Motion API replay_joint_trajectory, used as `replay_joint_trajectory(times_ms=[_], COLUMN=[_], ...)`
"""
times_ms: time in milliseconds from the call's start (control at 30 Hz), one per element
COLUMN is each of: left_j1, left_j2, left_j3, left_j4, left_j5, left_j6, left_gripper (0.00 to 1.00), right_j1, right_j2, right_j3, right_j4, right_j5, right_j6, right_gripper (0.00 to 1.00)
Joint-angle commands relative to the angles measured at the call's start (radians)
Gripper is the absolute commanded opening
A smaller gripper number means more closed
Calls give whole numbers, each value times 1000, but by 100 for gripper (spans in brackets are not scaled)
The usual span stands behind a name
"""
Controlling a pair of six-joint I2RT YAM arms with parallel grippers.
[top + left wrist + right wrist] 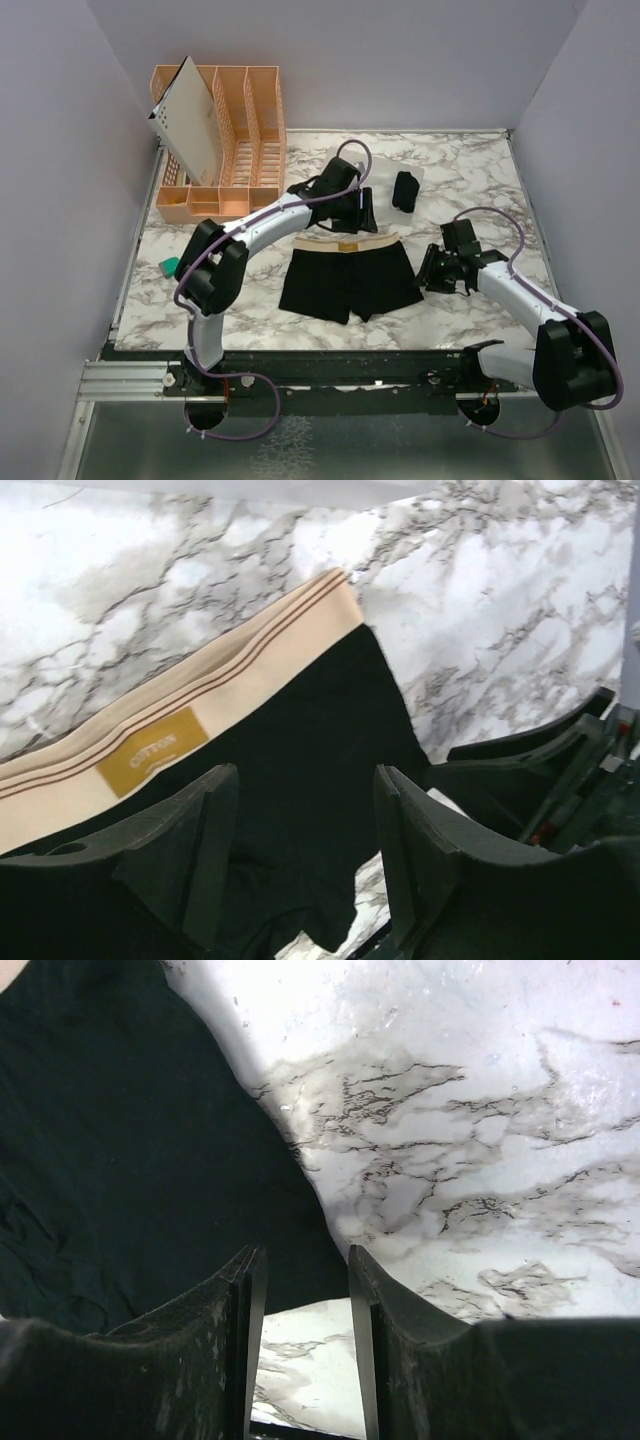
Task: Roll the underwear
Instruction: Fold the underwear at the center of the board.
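Note:
The flat underwear's outer leg corner (282,307) is on the side toward the teal object. My left gripper goes there next and closes on it.
One underwear (350,282) lies flat in the middle of the table, black with a tan waistband (345,243) along its far edge. A second underwear (405,190) sits as a small black rolled bundle behind it. My left gripper (362,212) hovers over the waistband's right end. In the left wrist view the gripper (305,780) is open above the black cloth (300,720), holding nothing. My right gripper (428,270) is low at the garment's right leg edge. In the right wrist view the gripper (303,1260) is open, with the cloth's corner (300,1275) just beyond its tips.
An orange slotted rack (240,130) stands at the back left with a pale panel (190,115) leaning on it. A small teal object (168,266) lies near the left table edge. Grey walls close in the left, back and right sides.

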Motion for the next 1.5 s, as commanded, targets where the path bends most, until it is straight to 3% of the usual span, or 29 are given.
replay_joint_trajectory(times_ms=[0, 67, 367, 533, 700, 933, 1033, 1167, 1467], left_j1=[8, 17, 211, 279, 298, 300, 302, 301, 301], left_j2=[-100, -154, -524, -771, -941, -947, -924, -886, -784], left_j3=[-81, -144, -560, -824, -982, -1072, -1104, -1132, -1122], left_j4=[-6, -4, 50, -12, -40, 22, 47, 106, 112], left_j5=[-87, -138, -198, -241, -174, -86, -64, -11, 7], left_j6=[4, -4, -86, -184, -251, -274, -265, -246, -180], left_gripper=[63, 68, 71, 73, 73, 63, 59, 49, 44], right_j1=[-4, -4, 28, 194, 384, 487, 518, 548, 611], right_j2=[14, -1, -33, 119, 343, 633, 727, 805, 926], right_j3=[-8, 11, 176, 336, 555, 838, 929, 1027, 1157], right_j4=[-18, -25, -44, -5, -6, -24, -43, -78, -136], right_j5=[-6, -18, -117, -60, 93, 138, 148, 192, 265], right_j6=[1, -21, -75, -34, 38, 66, 69, 72, 76], right_gripper=[43, 43, 43, 43, 41, 40, 36, 35, 37])
